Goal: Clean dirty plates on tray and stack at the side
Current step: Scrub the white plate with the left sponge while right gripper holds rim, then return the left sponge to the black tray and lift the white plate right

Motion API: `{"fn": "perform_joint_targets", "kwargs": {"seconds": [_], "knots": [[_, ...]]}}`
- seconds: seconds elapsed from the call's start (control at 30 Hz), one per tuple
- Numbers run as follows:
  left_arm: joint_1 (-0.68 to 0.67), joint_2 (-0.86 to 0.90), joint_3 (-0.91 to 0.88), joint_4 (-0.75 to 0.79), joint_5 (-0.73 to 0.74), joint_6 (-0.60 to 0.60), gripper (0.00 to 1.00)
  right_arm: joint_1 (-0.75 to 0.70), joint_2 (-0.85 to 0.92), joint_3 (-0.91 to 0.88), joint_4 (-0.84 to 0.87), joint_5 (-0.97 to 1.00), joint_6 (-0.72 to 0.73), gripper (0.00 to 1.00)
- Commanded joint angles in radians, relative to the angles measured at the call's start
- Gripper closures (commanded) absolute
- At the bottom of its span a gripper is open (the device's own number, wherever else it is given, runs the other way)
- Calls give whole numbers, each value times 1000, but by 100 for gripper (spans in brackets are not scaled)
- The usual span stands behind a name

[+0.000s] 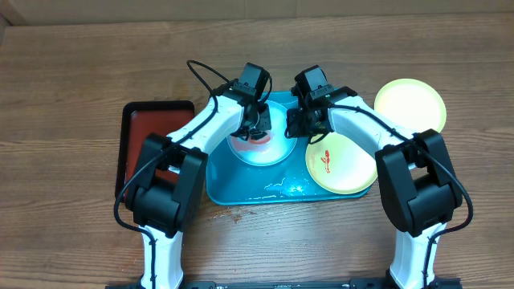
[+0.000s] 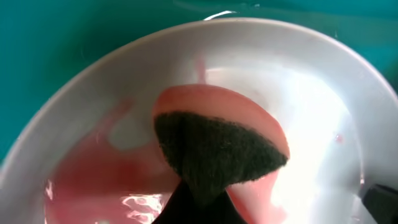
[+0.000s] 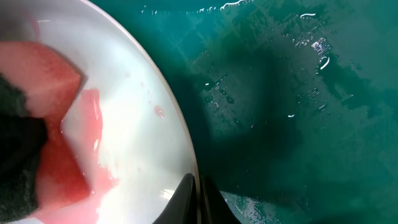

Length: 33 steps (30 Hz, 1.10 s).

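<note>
The light blue plate will go down from my right gripper onto the clean yellow-green plate (image 1: 417, 104) beside the blue tray.
A light blue plate (image 1: 269, 152) lies on the blue tray (image 1: 241, 189), wet with pink-red sauce water (image 2: 93, 180). My left gripper (image 1: 259, 128) is shut on a pink sponge with a dark scouring pad (image 2: 217, 149), which presses into the plate (image 2: 311, 93). My right gripper (image 1: 299, 124) is shut on that plate's rim (image 3: 180, 130), one finger (image 3: 183, 199) inside and the other outside over the tray (image 3: 298, 124). A yellow-green plate (image 1: 345, 164) with a red smear sits on the tray's right end. Another yellow-green plate (image 1: 409, 104), with no smear, lies on the table beyond it.
A black-rimmed dark red tray (image 1: 148, 128) lies left of the blue tray, partly under my left arm. Water pools on the blue tray's front part (image 1: 285, 189). Bare wooden table surrounds everything.
</note>
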Motion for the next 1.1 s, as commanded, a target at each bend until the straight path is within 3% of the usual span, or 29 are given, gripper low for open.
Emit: {"fn": "perform_joint_targets", "kwargs": {"seconds": [0.0, 0.2, 0.33, 0.6, 0.77, 1.07], "knots": [[60, 29, -4, -55, -146, 30, 96, -3, 5, -28, -9, 67, -7, 96], [80, -77, 27, -145, -304, 30, 96, -3, 5, -26, -9, 80, -7, 96], [79, -166, 27, -144, -306, 30, 96, -3, 3, -11, -13, 93, -12, 96], [92, -329, 28, -158, -256, 26, 96, 10, -55, 78, -79, 153, -163, 96], [146, -368, 28, -253, -246, 26, 96, 60, -134, 122, -121, 382, -272, 96], [308, -367, 26, -422, -246, 19, 96, 273, -243, 131, -8, 1111, -492, 96]]}}
